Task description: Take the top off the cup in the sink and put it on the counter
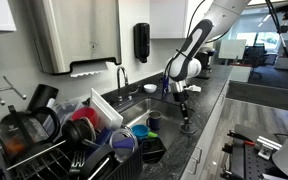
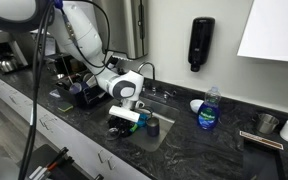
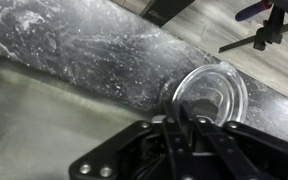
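Next, I let go of the cup's top with my gripper on the dark part of the counter (image 1: 191,130) (image 3: 216,92) between the sink and the counter's front edge.
The top (image 3: 219,95), a round pale-rimmed lid with a darker centre, is held by my gripper just above the dark speckled counter (image 3: 74,40) on the strip in front of the sink. My gripper (image 3: 184,112) has its fingers closed together at the lid's near edge. In both exterior views the gripper (image 1: 185,112) (image 2: 123,122) points down at the counter's front strip, with the top (image 1: 187,127) at its tips. The small dark cup (image 1: 154,121) (image 2: 152,126) stands uncovered in the steel sink (image 1: 134,108) (image 2: 169,142), beside the gripper.
A dish rack (image 1: 44,135) with pots and dishes stands beside the sink. A gooseneck tap (image 1: 122,75) rises behind the basin. A blue bottle (image 2: 209,112) and a white bowl (image 2: 196,105) stand on the counter (image 2: 224,150). The counter's front edge is close to the lid.
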`<state>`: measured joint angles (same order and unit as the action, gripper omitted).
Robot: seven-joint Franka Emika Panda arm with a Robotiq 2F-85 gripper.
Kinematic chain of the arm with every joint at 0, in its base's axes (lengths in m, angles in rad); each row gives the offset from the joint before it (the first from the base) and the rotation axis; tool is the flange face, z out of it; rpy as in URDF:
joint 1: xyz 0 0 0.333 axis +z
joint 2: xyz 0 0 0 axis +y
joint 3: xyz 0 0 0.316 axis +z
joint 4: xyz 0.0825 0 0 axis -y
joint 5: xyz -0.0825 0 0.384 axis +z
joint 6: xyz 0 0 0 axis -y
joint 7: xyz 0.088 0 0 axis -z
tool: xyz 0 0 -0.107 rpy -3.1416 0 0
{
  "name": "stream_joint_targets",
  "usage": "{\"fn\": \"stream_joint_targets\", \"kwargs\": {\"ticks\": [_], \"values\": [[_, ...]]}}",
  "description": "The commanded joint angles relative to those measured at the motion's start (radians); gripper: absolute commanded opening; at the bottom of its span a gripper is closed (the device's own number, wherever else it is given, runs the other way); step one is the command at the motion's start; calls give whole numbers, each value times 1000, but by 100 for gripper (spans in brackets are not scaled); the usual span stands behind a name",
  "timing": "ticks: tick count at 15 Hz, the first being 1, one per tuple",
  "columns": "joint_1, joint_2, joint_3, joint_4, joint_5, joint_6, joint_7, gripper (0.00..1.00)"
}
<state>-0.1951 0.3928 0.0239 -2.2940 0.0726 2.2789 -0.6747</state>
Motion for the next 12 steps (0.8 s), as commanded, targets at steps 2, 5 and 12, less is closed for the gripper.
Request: {"fn": "stream_joint_targets", "kwargs": {"ticks": [2,5,12], "values": [[8,-30,-4,-48,-5,42,13,3],[8,-39,-4,-71,-5,57,11,3],[10,-49,-5,-107,-9,87,12,36]]}}
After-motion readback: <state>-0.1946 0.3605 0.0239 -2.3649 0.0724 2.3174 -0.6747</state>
